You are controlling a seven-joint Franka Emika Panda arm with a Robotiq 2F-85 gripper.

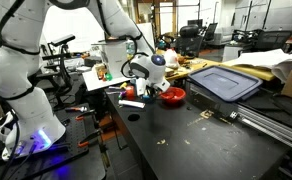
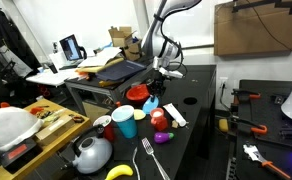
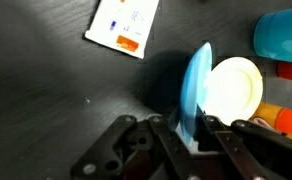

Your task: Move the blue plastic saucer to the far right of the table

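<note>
Next, my gripper sets the blue plastic saucer down on bare black tabletop (image 1: 186, 132) between the metal rail and the table's near edge. The saucer is now tilted near the cluttered end.
My gripper (image 3: 189, 140) is shut on the rim of the blue plastic saucer (image 3: 196, 85), one finger on each side of the thin blue edge. The saucer stands tilted on edge, and its pale glossy inside faces right. In both exterior views the gripper (image 1: 146, 88) (image 2: 156, 90) points down over the black table (image 1: 186, 140) (image 2: 201, 110), close to its cluttered end. The saucer (image 1: 145, 91) (image 2: 150, 104) shows as a small blue patch under the fingers. Whether it still touches the tabletop is hidden.
A red bowl (image 1: 172, 96) (image 2: 138, 95) sits right beside the gripper. Close by are a light-blue cup (image 3: 281, 35) (image 2: 124, 122), a white card (image 3: 121, 25) and small red and orange items. A grey-blue bin lid (image 1: 226, 82) lies further along, with a metal rail (image 1: 271, 125) at one edge.
</note>
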